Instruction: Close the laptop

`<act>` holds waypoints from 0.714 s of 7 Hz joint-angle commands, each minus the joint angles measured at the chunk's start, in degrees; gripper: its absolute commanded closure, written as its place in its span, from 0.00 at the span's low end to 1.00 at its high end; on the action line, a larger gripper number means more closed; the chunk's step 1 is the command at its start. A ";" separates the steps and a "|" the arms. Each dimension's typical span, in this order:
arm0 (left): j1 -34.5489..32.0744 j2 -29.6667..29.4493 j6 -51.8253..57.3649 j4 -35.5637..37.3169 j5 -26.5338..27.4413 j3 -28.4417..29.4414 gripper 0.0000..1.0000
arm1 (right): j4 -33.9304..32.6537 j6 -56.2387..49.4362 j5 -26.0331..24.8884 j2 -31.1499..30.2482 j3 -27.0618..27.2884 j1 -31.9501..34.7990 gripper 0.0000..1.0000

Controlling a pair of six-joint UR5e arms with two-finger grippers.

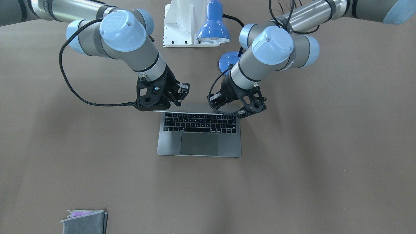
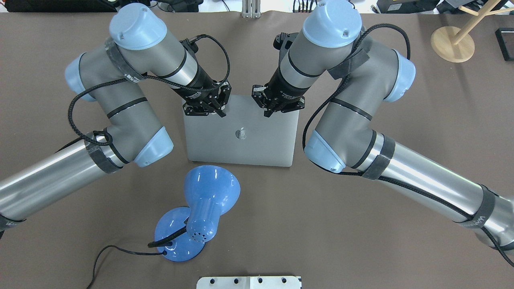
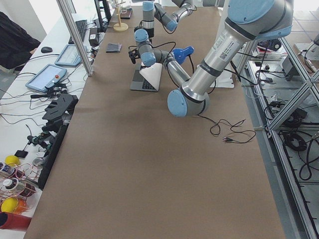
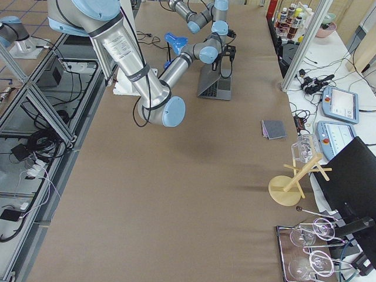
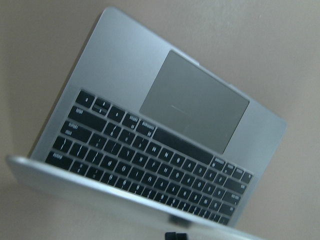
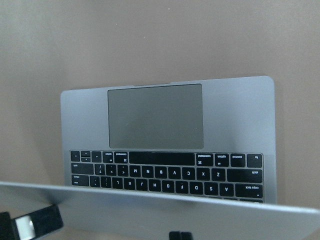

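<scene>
Next, I let go of the lid, now tilted partway open, with my left gripper once it lies flat, its middle over the laptop's space bar (image 1: 199,130) (image 5: 179,144) beside the trackpad.
The space-grey laptop (image 2: 241,138) stands open at the table's middle, its lid tilted partway, apple logo up in the overhead view. Its black keys and trackpad (image 1: 199,143) show in the front view. My left gripper (image 2: 220,110) is shut, its tips against the back of the lid near the top left corner. My right gripper (image 2: 267,111) is shut, its tips against the back of the lid near the top right. In the left wrist view (image 5: 175,236) and the right wrist view (image 6: 180,235) the closed fingertips sit just behind the lid's edge, above the keyboard (image 6: 165,177).
A blue desk lamp (image 2: 207,200) with a black cable stands just behind the laptop, close to the lid's hinge side. A white mount (image 1: 182,22) is behind it. A folded grey cloth (image 1: 85,221) lies at the near left. A wooden stand (image 2: 451,44) is at the far right.
</scene>
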 commanded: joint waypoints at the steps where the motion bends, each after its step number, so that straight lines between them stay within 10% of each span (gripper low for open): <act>1: -0.36 -1.64 0.00 -3.94 1.06 5.59 1.00 | 3.43 -0.24 -0.19 2.35 -6.34 0.22 1.00; 5: -0.37 -2.52 0.00 -6.38 1.76 10.41 1.00 | 13.28 -0.33 -0.63 8.76 -23.39 0.22 1.00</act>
